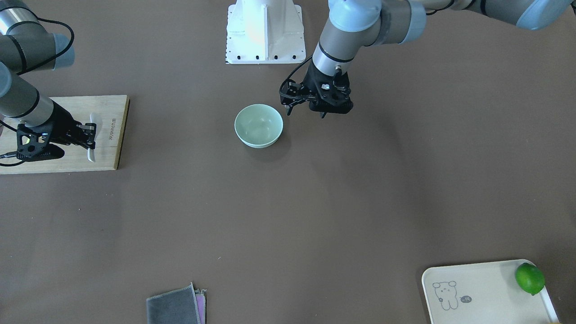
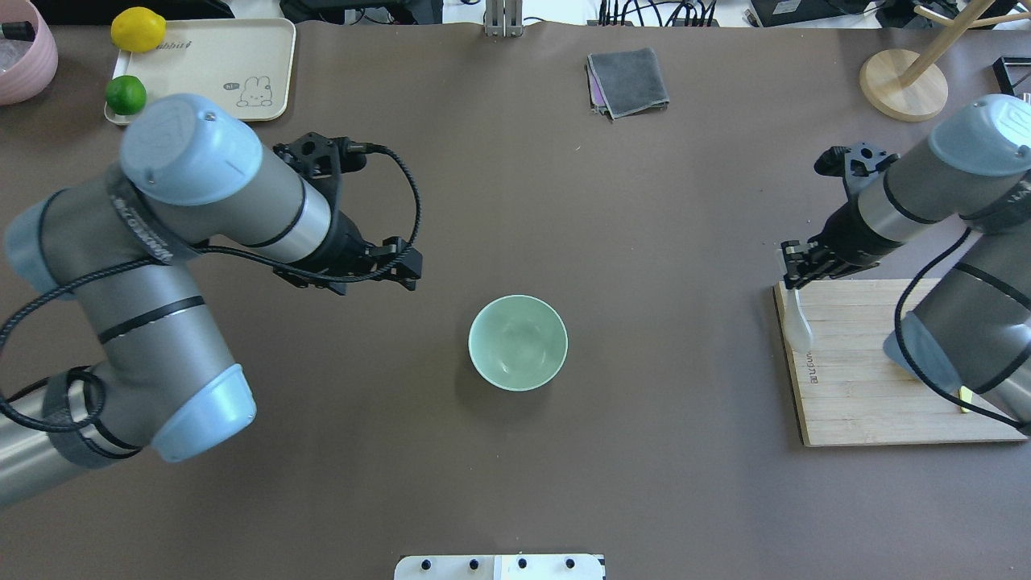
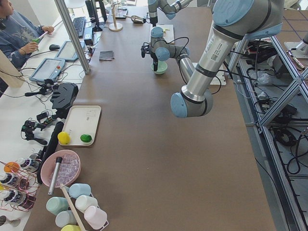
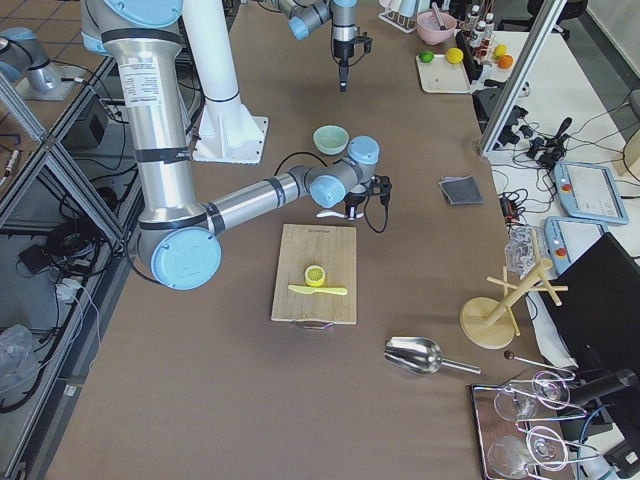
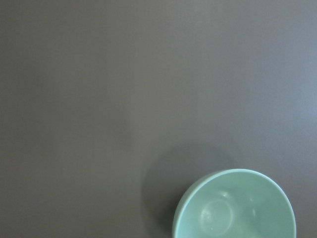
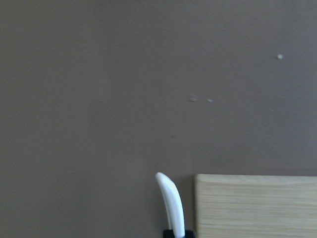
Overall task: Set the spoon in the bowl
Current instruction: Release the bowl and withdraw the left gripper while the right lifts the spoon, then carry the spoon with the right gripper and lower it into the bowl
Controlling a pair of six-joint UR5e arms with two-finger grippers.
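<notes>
My right gripper is going to set the white spoon down in the mint-green bowl's side (image 1: 249, 129) nearest the wooden cutting board.
The pale mint-green bowl (image 1: 258, 126) (image 2: 518, 342) stands upright and empty in the middle of the table; it also shows in the left wrist view (image 5: 235, 206). My right gripper (image 1: 91, 136) (image 2: 793, 270) is shut on the white spoon (image 1: 93, 122) (image 2: 797, 322) at the inner edge of the wooden cutting board (image 2: 870, 387). The spoon's handle (image 6: 171, 203) sticks out ahead of the gripper. My left gripper (image 1: 289, 101) (image 2: 409, 264) hovers beside the bowl, open and empty.
A yellow knife (image 4: 318, 290) and a small yellow piece lie on the board. A cream tray (image 1: 477, 288) with a lime (image 1: 530, 278) sits at a far corner. A grey cloth (image 2: 628, 80) and a wooden stand (image 2: 902, 80) are at the far edge.
</notes>
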